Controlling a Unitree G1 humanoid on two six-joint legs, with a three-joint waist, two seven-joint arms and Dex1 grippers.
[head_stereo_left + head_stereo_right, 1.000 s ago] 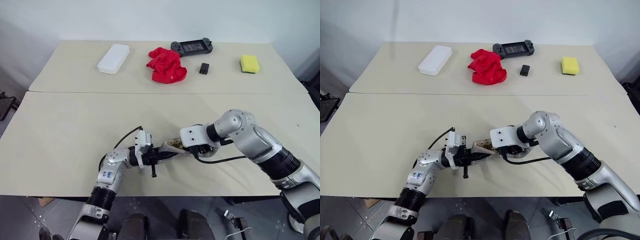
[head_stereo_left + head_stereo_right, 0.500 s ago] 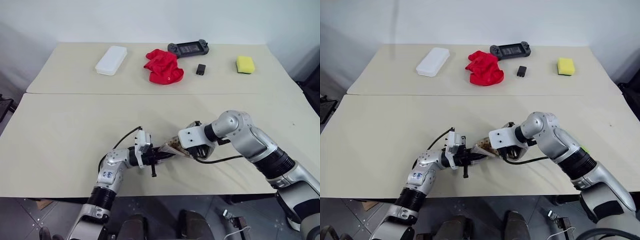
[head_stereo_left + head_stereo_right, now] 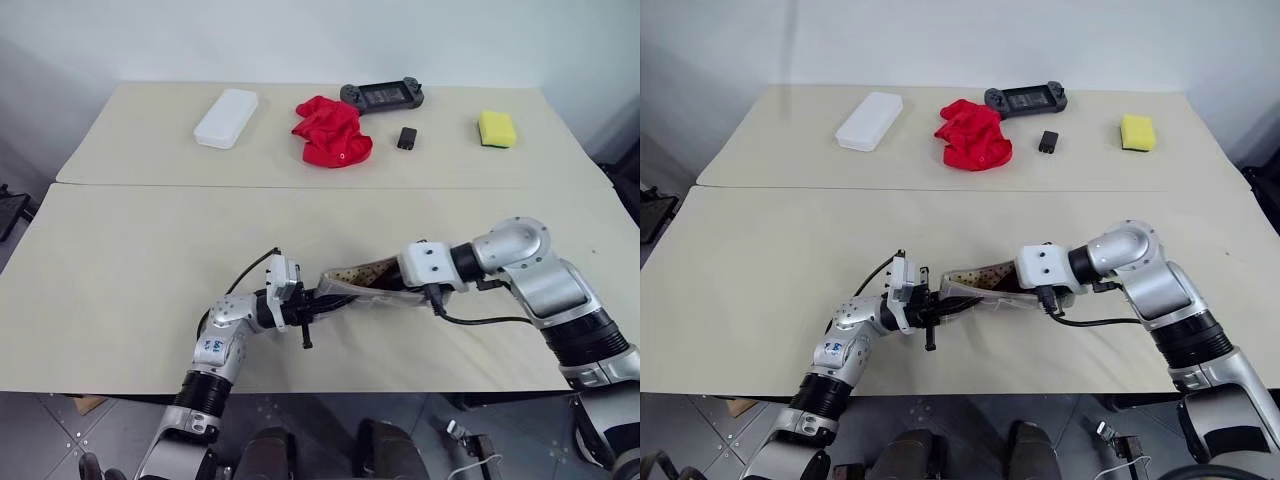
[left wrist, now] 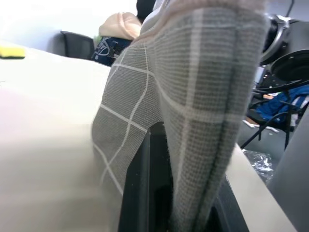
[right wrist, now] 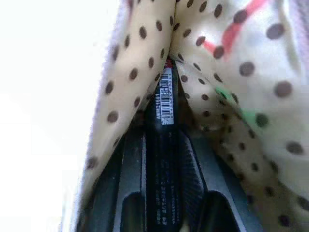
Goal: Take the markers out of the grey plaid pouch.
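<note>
Next, my right gripper puts the red-tipped marker down on the near table (image 3: 492,281) under its arm, in line with the yellow sponge.
The grey plaid pouch (image 3: 352,282) hangs just above the near table, stretched between my two grippers, with its spotted lining showing at the open mouth. My left gripper (image 3: 311,300) is shut on the pouch's left end; grey plaid fabric (image 4: 193,101) is pinched between its black fingers. My right gripper (image 3: 400,279) reaches into the mouth from the right. In the right wrist view it is shut on a marker (image 5: 164,106), a dark stick with a barcode label and a red tip, deep in the polka-dot lining (image 5: 227,82). Any other markers are hidden inside.
On the far table lie a white plastic case (image 3: 226,117), a red cloth (image 3: 331,130), a black game controller (image 3: 382,95), a small black block (image 3: 407,137) and a yellow sponge (image 3: 497,127). A seam (image 3: 150,185) divides the two tables.
My right arm has drawn back to the right and its fingers have closed inside the pouch. The pouch now stretches longer between the grippers. The left gripper has kept still.
</note>
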